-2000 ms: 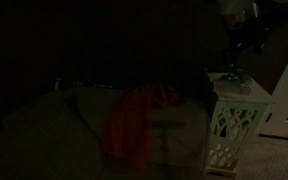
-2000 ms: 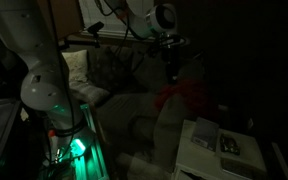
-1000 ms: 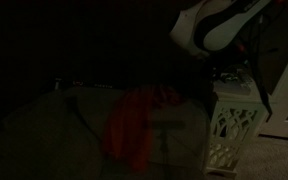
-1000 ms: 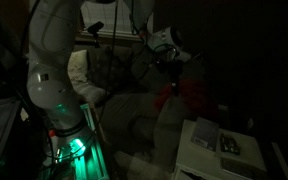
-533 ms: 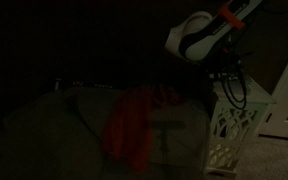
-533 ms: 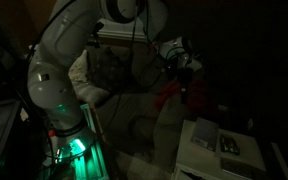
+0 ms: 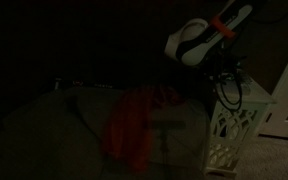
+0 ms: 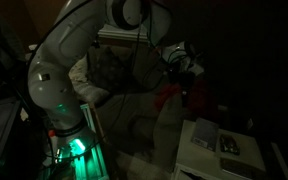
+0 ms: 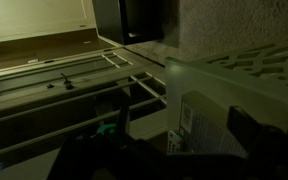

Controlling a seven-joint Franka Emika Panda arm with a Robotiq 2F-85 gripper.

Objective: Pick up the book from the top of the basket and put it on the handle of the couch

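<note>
I should next close my gripper on the book's end (image 7: 217, 78) nearest the couch, atop the white basket.
The scene is very dark. The white lattice basket (image 7: 234, 125) stands at the right, beside the grey-olive couch armrest (image 7: 179, 125). My gripper (image 7: 227, 85) hangs just above the basket's top under a tangle of cables; it also shows in an exterior view (image 8: 184, 70). In the wrist view my gripper (image 9: 174, 148) has its dark fingers (image 9: 256, 132) spread wide. Between them is a pale flat slab with a barcode label, which looks like the book (image 9: 199, 125), lying on the white basket top (image 9: 234, 85). In an exterior view the book is a small greyish shape (image 8: 231, 146) on the basket top (image 8: 199, 158).
A red-orange cloth (image 7: 134, 125) is draped over the armrest and also shows in an exterior view (image 8: 187, 95). Couch cushions (image 8: 109, 70) are behind it. The arm's base with a green light (image 8: 69, 145) stands near the camera. Wooden frames (image 9: 74, 80) lie on the floor.
The arm has swung over the basket and folded, and its white link has come into view at the top. The gripper has come down towards the basket top and has barely moved in the last half second.
</note>
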